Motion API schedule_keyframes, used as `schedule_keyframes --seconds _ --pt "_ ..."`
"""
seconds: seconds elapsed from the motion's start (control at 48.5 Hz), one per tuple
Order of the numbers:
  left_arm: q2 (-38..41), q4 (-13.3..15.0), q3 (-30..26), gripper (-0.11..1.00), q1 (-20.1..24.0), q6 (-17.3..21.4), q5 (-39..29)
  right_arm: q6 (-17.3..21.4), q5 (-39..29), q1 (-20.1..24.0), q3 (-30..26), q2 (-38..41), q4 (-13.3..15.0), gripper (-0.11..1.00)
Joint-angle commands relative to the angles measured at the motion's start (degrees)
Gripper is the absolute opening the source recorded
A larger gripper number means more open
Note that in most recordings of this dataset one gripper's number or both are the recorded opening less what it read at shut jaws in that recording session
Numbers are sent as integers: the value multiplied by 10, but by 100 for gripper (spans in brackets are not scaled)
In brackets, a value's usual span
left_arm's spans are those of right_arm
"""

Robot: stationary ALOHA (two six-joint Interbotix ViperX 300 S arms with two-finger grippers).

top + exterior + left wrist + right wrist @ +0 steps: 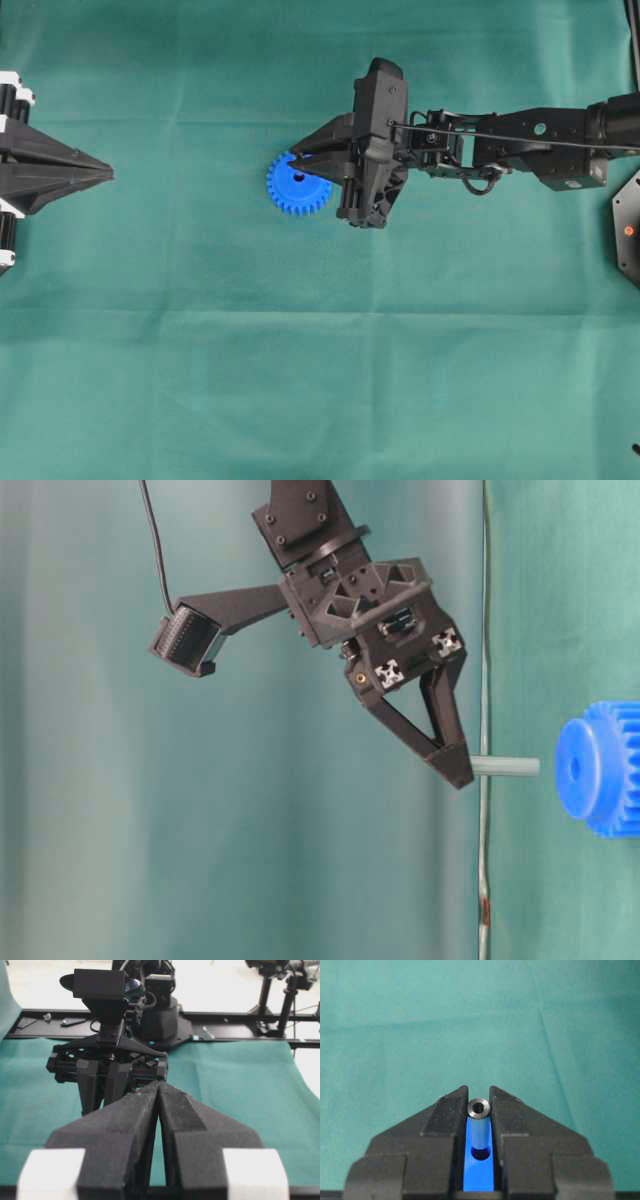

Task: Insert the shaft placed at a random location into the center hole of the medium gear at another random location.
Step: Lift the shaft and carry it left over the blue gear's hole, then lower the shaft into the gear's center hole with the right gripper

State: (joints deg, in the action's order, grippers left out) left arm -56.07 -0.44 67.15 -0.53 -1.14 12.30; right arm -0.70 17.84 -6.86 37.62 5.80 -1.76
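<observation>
My right gripper will let go of the silvery shaft, upright in the dark center hole of the blue medium gear (299, 176) (480, 1153).
The blue medium gear (290, 190) lies flat on the green cloth, partly under my right gripper (293, 160). In the right wrist view my right gripper (479, 1095) is shut on the silvery shaft (479, 1127), which stands upright between the fingers. Its lower end sits over the dark center hole (480, 1153) of the gear (479, 1177). The table-level view shows the shaft (508, 767) sticking out of the gripper (455, 770), in line with the gear's hub (585, 768), a small gap apart. My left gripper (108, 175) is shut and empty at the far left, as the left wrist view (158, 1086) shows.
Green cloth covers the table (320, 380). A black fixture with an orange dot (628, 230) sits at the right edge. In the left wrist view the right arm (110, 1070) stands ahead, with a black rail (240, 1015) along the table's far edge.
</observation>
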Motion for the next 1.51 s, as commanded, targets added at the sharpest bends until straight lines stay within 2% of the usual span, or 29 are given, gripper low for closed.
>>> schedule_keyframes --seconds 0.0,1.486 --pt "4 -1 -12 0 -1 -1 3 3 2 3 -15 -6 -1 13" --pt "4 -1 -12 0 -2 -1 3 2 11 3 -22 63 -2 13"
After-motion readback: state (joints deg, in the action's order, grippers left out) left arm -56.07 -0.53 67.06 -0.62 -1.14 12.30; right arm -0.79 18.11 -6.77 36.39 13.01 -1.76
